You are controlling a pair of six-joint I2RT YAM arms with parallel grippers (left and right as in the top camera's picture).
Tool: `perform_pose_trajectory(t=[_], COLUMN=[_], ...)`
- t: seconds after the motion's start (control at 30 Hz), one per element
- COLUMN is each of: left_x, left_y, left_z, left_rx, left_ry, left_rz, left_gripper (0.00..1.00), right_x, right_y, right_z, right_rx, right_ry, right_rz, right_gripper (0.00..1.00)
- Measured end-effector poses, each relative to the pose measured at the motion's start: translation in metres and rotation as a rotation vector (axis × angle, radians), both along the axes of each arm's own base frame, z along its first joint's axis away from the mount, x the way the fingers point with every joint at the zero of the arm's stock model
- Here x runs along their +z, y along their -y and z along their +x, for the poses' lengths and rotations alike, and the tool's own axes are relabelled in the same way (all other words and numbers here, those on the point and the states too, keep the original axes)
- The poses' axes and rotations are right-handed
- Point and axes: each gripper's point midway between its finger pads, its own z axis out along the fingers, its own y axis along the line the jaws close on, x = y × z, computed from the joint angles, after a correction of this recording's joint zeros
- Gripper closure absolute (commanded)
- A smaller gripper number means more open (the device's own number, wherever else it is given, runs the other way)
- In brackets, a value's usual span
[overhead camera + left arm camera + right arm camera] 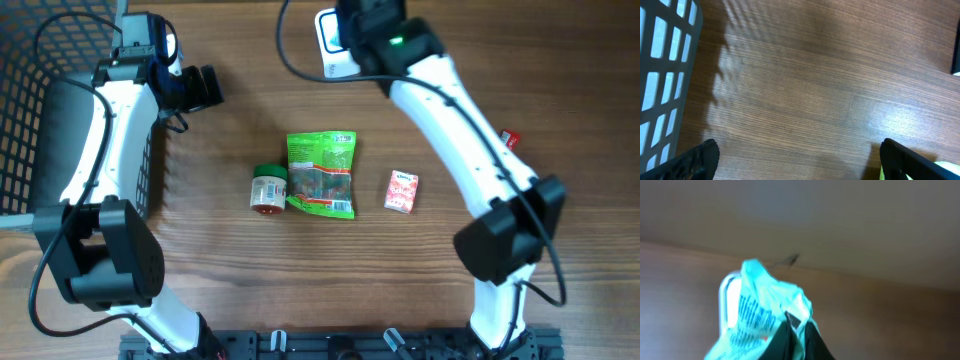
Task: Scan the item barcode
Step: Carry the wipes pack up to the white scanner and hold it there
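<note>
My right gripper is to put the crumpled pale turquoise packet down beside the small red item (485,192), toward the small pink box.
My right gripper (802,330) is shut on a crumpled pale turquoise packet (760,310) with blue print. The packet hangs just in front of a white scanner (724,292). From overhead the right arm reaches to the table's far middle over that white and blue scanner (328,45), and the wrist hides the packet there. My left gripper (800,167) stands wide open over bare wood with nothing between its fingers. It sits at the far left (205,88), beside the basket.
A green snack bag (322,175), a small jar with a green lid (268,189) and a small pink box (402,191) lie mid-table. A dark mesh basket (40,110) fills the left side, and its wall (665,75) shows in the left wrist view. A small red item (511,139) lies at the right.
</note>
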Motion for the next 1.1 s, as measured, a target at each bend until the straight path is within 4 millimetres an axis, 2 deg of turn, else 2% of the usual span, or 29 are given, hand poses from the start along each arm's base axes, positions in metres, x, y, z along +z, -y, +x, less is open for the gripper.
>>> perform_pose_trajectory(t=[0.13,0.23,0.33,0.43,0.47,0.5,0.73,0.97,1.1], left_x=[0.000,0.000,0.000,0.000,0.000,0.000,0.000,0.000,0.000], left_y=[0.000,0.000,0.000,0.000,0.000,0.000,0.000,0.000,0.000], left_z=[0.000,0.000,0.000,0.000,0.000,0.000,0.000,0.000,0.000], left_rx=[0.000,0.000,0.000,0.000,0.000,0.000,0.000,0.000,0.000], left_ry=[-0.001,0.000,-0.001,0.000,-0.001,-0.001,-0.001,-0.001,-0.001], left_rz=[0.000,0.001,0.000,0.000,0.000,0.000,0.000,0.000,0.000], left_gripper=[0.00,0.00,0.00,0.00,0.00,0.00,0.00,0.00,0.00], right_x=[0.015,0.010,-0.014,-0.062,-0.067,-0.083,-0.094,-0.106,-0.107], right_y=[-0.021,-0.035,-0.042,-0.052,-0.055,-0.058,-0.063,-0.092,-0.084], right_z=[0.037,0.052,0.064,0.074,0.076,0.079,0.075,0.046,0.045], right_rx=[-0.114,-0.135,-0.132,-0.058,-0.038,-0.024,-0.014,-0.039,-0.079], right_ry=[0.277,0.375,0.391,0.329,0.326,0.318,0.291,0.259,0.248], right_rz=[-0.234,-0.377,-0.520,-0.673,-0.697,-0.717,-0.722,-0.692,-0.682], right_gripper=[0.96,0.96,0.96,0.96,0.96,0.96,0.96,0.96,0.96])
